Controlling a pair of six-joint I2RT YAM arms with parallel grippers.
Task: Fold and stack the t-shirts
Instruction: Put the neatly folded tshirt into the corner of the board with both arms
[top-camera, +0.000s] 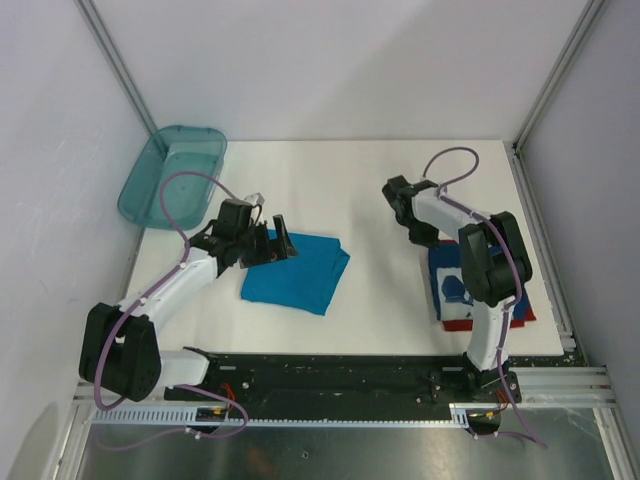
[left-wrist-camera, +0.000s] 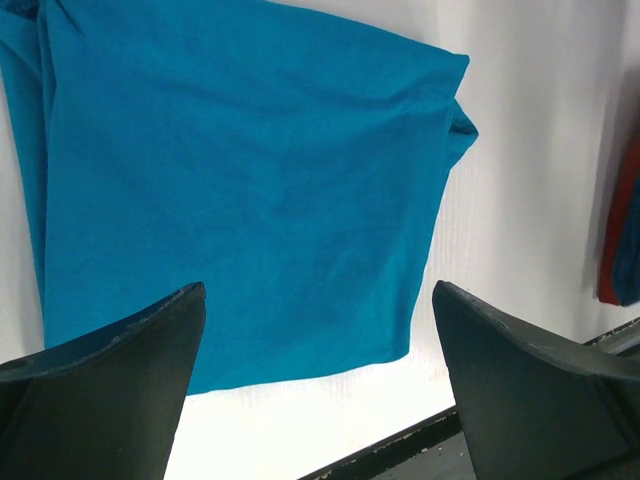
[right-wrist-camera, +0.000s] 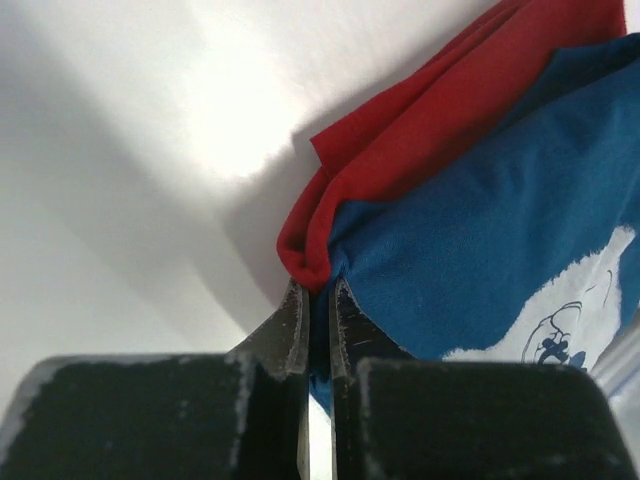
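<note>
The teal-blue t-shirt has its near corner (top-camera: 244, 295) on the side facing away from the dark blue t-shirt. My left gripper grabs it there next.
The plain teal-blue t-shirt (top-camera: 300, 268) lies folded on the white table, left of centre; it fills the left wrist view (left-wrist-camera: 240, 180). My left gripper (top-camera: 275, 243) hovers over its left edge, open and empty (left-wrist-camera: 318, 295). The folded dark blue t-shirt (top-camera: 458, 285) with white cartoon print and red edge lies at the right, partly under my right arm. My right gripper (top-camera: 424, 238) is at its far left corner. In the right wrist view it is shut (right-wrist-camera: 318, 290) on the shirt's edge (right-wrist-camera: 470, 230), where red and blue cloth meet.
A translucent teal plastic bin (top-camera: 172, 175) stands at the table's far left corner. White walls enclose the table on three sides. The black arm rail (top-camera: 340, 375) runs along the near edge, and a strip of it shows in the left wrist view (left-wrist-camera: 400, 450).
</note>
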